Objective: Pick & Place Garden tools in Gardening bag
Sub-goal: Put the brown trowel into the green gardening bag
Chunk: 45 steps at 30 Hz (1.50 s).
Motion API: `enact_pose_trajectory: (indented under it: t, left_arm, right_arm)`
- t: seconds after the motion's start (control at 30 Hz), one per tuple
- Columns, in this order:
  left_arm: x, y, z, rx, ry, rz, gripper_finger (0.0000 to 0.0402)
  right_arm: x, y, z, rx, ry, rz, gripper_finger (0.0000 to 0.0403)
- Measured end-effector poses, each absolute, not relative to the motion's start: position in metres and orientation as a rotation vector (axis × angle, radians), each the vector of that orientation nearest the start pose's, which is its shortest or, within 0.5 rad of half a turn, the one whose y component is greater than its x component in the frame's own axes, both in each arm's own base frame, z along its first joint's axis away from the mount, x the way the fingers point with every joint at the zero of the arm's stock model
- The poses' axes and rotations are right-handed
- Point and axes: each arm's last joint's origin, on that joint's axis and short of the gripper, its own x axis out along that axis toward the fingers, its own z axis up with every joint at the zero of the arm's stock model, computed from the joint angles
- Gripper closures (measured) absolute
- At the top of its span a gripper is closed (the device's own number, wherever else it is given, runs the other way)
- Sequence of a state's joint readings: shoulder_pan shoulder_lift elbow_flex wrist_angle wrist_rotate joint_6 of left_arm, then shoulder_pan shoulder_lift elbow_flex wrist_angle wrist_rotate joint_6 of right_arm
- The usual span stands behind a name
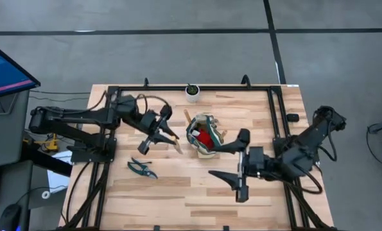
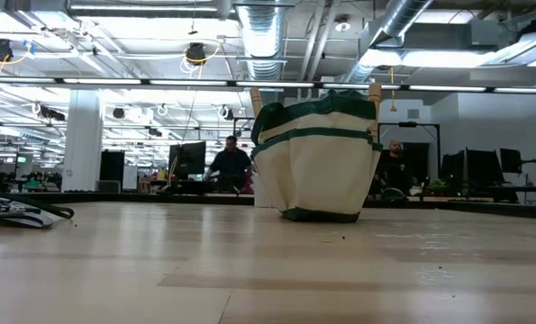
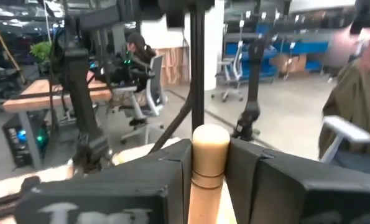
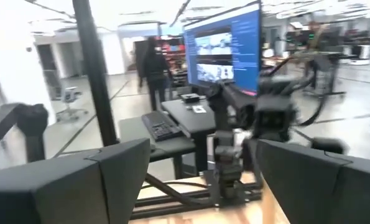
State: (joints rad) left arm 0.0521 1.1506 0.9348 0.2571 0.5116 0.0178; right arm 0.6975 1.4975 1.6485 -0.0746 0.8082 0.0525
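I need to release the wooden-handled tool inside the cream gardening bag point(image 1: 198, 135) with my left gripper, beside the red thing.
The cream gardening bag with green trim point(image 1: 203, 136) stands upright on its base on the table; it also shows in the low view point(image 2: 317, 153). Something red and two wooden handles point(image 2: 374, 92) stick out of it. Dark-handled pruning shears point(image 1: 142, 168) lie flat on the table, left of and nearer than the bag. My left gripper point(image 1: 158, 138) is just left of the bag, raised off the table, and shut on a wooden tool handle point(image 3: 209, 155). My right gripper point(image 1: 232, 162) is open and empty, right of and nearer than the bag. The held tool's blade is hidden. My left gripper pinches the light wooden handle point(image 3: 208, 177) between its two fingers point(image 3: 172, 168), just below the handle's rounded free end point(image 3: 209, 137). The handle stands across the fingers and its end reaches up above them. The rest of the tool is hidden behind the gripper.
A small white pot with a green plant point(image 1: 192, 92) stands at the table's far edge. A black frame point(image 1: 178, 88) runs around the table top. Bare wood point(image 1: 178, 199) lies toward the near edge. People and desks show in the room beyond.
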Motion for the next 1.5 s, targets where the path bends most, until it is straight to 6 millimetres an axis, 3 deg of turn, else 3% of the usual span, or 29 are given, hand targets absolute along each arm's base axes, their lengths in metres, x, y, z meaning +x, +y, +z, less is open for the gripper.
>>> enact_pose_trajectory:
  t: [0.17, 0.33, 0.57, 0.73, 0.93, 1.33, 1.5]
  left_arm:
    - [0.253, 0.007, 0.309, 0.095, -0.089, -0.408, 0.0356]
    - [0.262, 0.023, 0.270, 0.092, -0.077, -0.337, 0.0356]
    - [0.281, 0.030, 0.241, 0.118, -0.020, -0.325, 0.0353]
    - [0.287, 0.044, 0.233, 0.140, -0.034, -0.281, 0.0354]
    - [0.282, 0.062, 0.242, 0.166, -0.123, -0.259, 0.0354]
    - [0.294, 0.065, 0.221, 0.156, -0.097, -0.275, 0.0354]
    - [0.296, 0.066, 0.223, 0.175, -0.126, -0.272, 0.0354]
  right_arm:
    - [0.250, 0.199, 0.470, 0.114, -0.059, -0.193, 0.0118]
    - [0.251, 0.197, 0.470, 0.151, -0.065, -0.227, 0.0118]
    - [0.256, 0.190, 0.470, 0.184, -0.074, -0.253, 0.0118]
    - [0.256, 0.189, 0.470, 0.196, -0.075, -0.256, 0.0117]
    - [0.256, 0.189, 0.470, 0.196, -0.075, -0.256, 0.0117]
    - [0.256, 0.189, 0.470, 0.228, -0.078, -0.257, 0.0117]
    - [0.256, 0.189, 0.470, 0.255, -0.081, -0.255, 0.0117]
